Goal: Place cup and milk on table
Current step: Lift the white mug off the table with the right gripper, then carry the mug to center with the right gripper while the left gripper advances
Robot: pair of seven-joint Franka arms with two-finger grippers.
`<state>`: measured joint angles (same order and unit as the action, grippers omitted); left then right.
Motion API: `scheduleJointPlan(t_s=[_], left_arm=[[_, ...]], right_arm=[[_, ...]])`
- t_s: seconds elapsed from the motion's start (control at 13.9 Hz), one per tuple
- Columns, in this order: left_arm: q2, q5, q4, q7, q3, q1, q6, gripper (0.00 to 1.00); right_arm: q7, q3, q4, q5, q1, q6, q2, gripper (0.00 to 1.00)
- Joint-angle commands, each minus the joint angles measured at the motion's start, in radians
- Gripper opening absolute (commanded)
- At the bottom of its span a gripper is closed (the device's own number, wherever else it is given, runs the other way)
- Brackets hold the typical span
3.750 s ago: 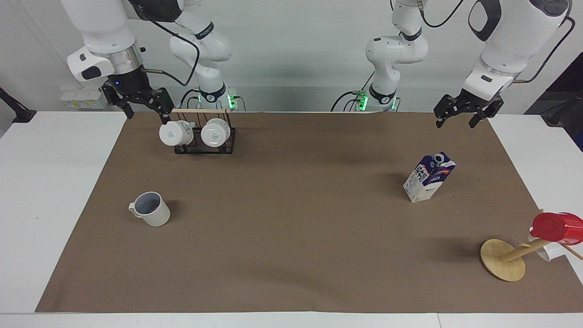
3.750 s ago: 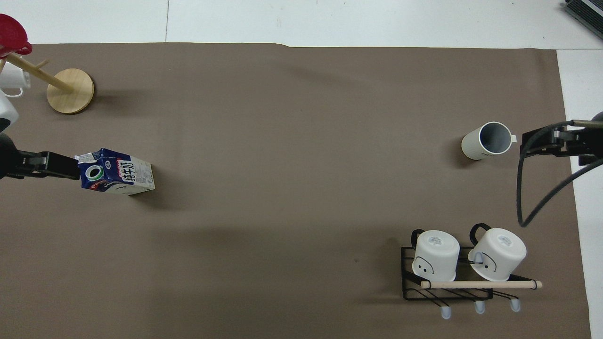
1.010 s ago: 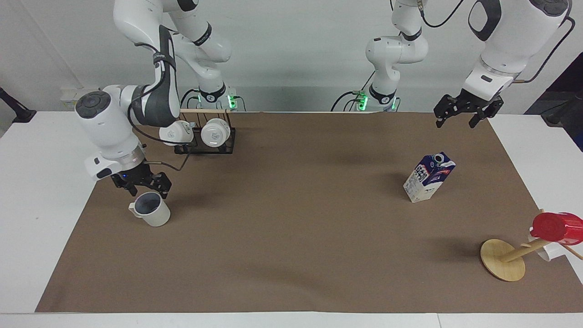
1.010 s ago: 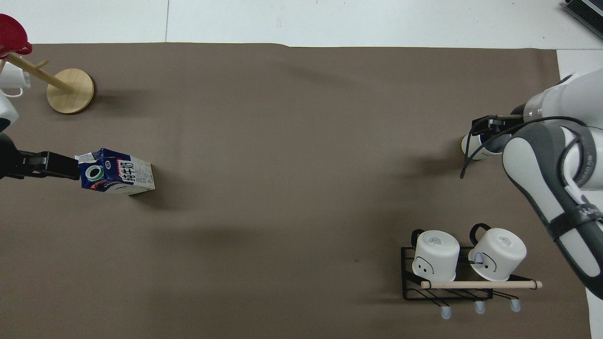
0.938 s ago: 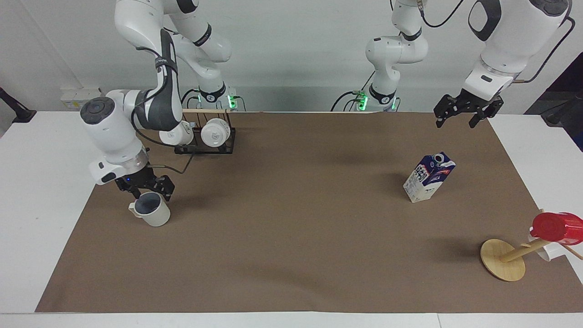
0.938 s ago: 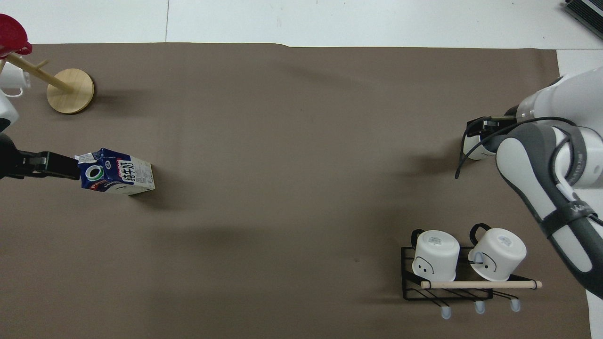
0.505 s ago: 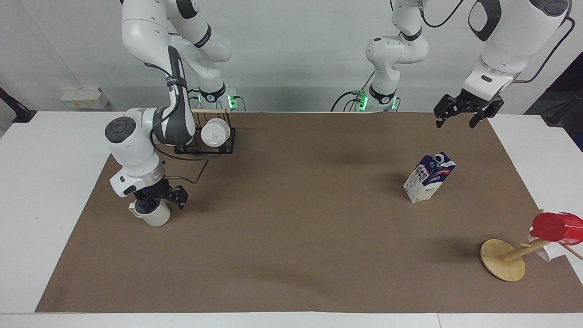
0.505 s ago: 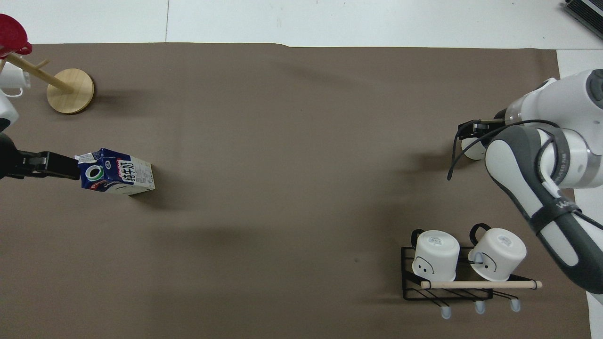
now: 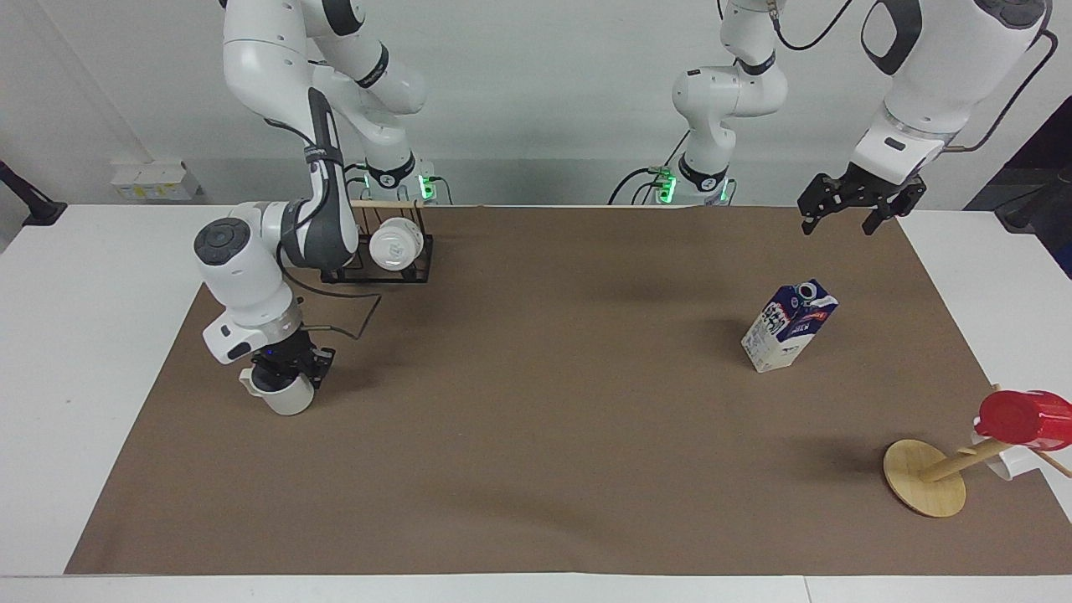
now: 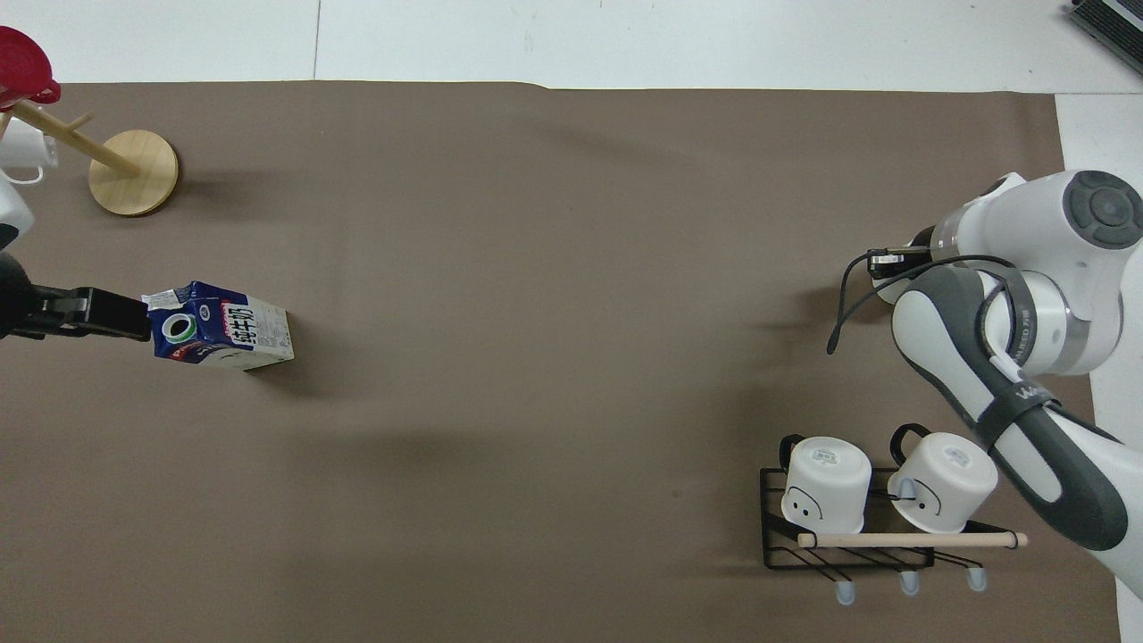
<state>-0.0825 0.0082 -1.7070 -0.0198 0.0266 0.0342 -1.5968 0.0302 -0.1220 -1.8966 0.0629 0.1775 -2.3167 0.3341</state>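
Next, my left gripper will go to the milk carton's blue top (image 10: 197, 315), by its round cap, and close there.
The off-white cup (image 9: 286, 399) stands on the brown mat (image 9: 536, 435) of the white table (image 9: 75, 352), toward the right arm's end. My right gripper (image 9: 291, 368) is down on its rim and shut on it, one finger inside. In the overhead view the right arm hides all but a sliver of the cup (image 10: 882, 288). The blue and white milk carton (image 9: 787, 328) stands upright on the mat toward the left arm's end; it also shows in the overhead view (image 10: 223, 327). My left gripper (image 9: 840, 219) waits open and empty in the air, over the mat's edge by the left arm's base.
A black wire rack (image 9: 377, 270) with two glossy white mugs (image 10: 826, 482) stands nearer to the robots than the cup. A wooden mug tree (image 9: 925, 477) with a red cup (image 9: 1026, 419) stands farther from the robots than the milk.
My right arm came from high in the air down to the cup, lowered onto its rim and narrowed its fingers on it. The left arm, milk and cup have not moved.
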Motion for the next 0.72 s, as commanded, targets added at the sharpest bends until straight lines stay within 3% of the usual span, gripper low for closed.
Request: scheduleJointPlan(t_s=[0.0,0.36,0.65], left_arm=[[-0.017,0.01,-0.009,-0.003,0.004,-0.008,-0.008,1.0],[-0.037,0.01,-0.201,0.0,0.003,-0.008,-0.222,1.0],[-0.027,0.01,-0.364,-0.002,0.001,-0.01,-0.446,1.0]], right_arm=[[-0.029,-0.008,-0.009,-0.002,0.004,0.0,-0.047,0.0],[0.01,-0.014,0.086,-0.003,-0.058,0.132,-0.098,0.0],[0.212,-0.013,0.123,0.003,-0.219,0.146,-0.096,0.0]])
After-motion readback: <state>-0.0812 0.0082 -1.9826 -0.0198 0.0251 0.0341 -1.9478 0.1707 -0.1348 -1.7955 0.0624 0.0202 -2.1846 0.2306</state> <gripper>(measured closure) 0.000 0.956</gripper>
